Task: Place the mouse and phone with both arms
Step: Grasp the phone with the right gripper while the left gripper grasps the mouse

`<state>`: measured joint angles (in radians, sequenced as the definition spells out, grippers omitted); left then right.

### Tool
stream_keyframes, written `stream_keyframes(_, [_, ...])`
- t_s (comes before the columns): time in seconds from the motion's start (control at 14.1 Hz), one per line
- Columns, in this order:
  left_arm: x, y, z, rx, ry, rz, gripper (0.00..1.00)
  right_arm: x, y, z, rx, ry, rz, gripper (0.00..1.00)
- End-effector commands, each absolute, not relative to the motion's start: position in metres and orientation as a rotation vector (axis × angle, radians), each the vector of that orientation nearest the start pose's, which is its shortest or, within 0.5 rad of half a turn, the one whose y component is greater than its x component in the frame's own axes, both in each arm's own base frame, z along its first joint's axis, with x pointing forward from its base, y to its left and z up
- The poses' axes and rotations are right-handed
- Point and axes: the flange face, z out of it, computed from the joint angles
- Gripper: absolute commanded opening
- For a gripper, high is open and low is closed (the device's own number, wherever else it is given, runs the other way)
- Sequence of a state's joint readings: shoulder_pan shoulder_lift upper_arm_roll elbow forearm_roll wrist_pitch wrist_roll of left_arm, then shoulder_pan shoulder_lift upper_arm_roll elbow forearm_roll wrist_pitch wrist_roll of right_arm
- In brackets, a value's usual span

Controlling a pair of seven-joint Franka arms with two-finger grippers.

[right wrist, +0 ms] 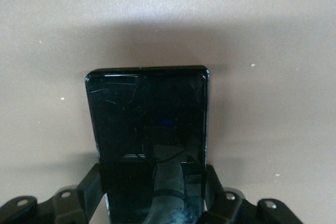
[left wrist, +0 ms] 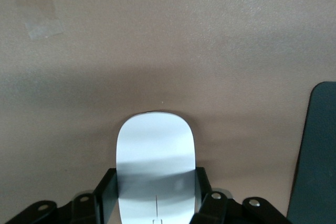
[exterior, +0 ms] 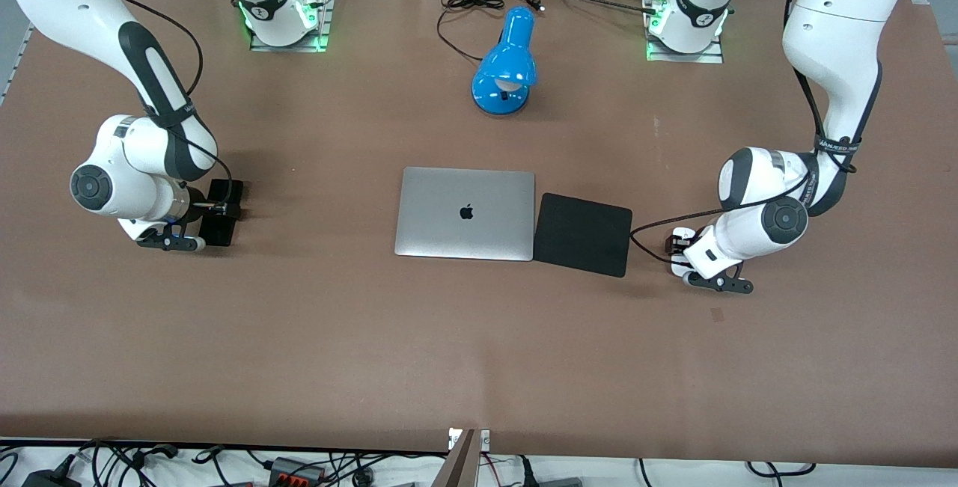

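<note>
My left gripper will let go of the white mouse on the middle of the black pad (exterior: pixel 590 230) beside the silver laptop.
The white mouse (exterior: pixel 682 233) lies low over the table beside the black pad, toward the left arm's end. My left gripper (exterior: pixel 675 249) is shut on it. In the left wrist view the black fingers (left wrist: pixel 105 195) press both sides of the mouse (left wrist: pixel 156 140), with the gripper (left wrist: pixel 156 195) at its lined end. The black phone (exterior: pixel 218 234) is toward the right arm's end, and my right gripper (exterior: pixel 217 210) is shut on it. In the right wrist view the fingers (right wrist: pixel 89 187) clamp the long edges of the phone (right wrist: pixel 147 114), held by the gripper (right wrist: pixel 153 192). I cannot tell whether either thing rests on the table.
A closed silver laptop (exterior: pixel 465 212) lies mid-table with a black square pad (exterior: pixel 584 234) beside it; the pad's edge shows in the left wrist view (left wrist: pixel 317 156). A blue desk lamp (exterior: pixel 505 60) with its cable stands near the bases. A tape patch (exterior: pixel 717 313) is stuck on the table.
</note>
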<state>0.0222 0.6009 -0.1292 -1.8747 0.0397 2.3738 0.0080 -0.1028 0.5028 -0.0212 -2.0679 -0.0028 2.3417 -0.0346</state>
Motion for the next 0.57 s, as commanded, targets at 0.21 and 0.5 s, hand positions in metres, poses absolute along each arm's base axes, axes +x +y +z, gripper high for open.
stream_keyframes(0.21, [0.621, -0.063, 0.186, -3.165, 0.24, 0.144, 0.55, 0.593, 0.005, 0.243, -3.107, -0.037, 0.398, 0.18])
stream_keyframes(0.5, [0.622, -0.102, 0.211, -3.166, 0.288, 0.162, 0.55, 0.595, 0.093, 0.249, -3.14, -0.069, 0.367, 0.18])
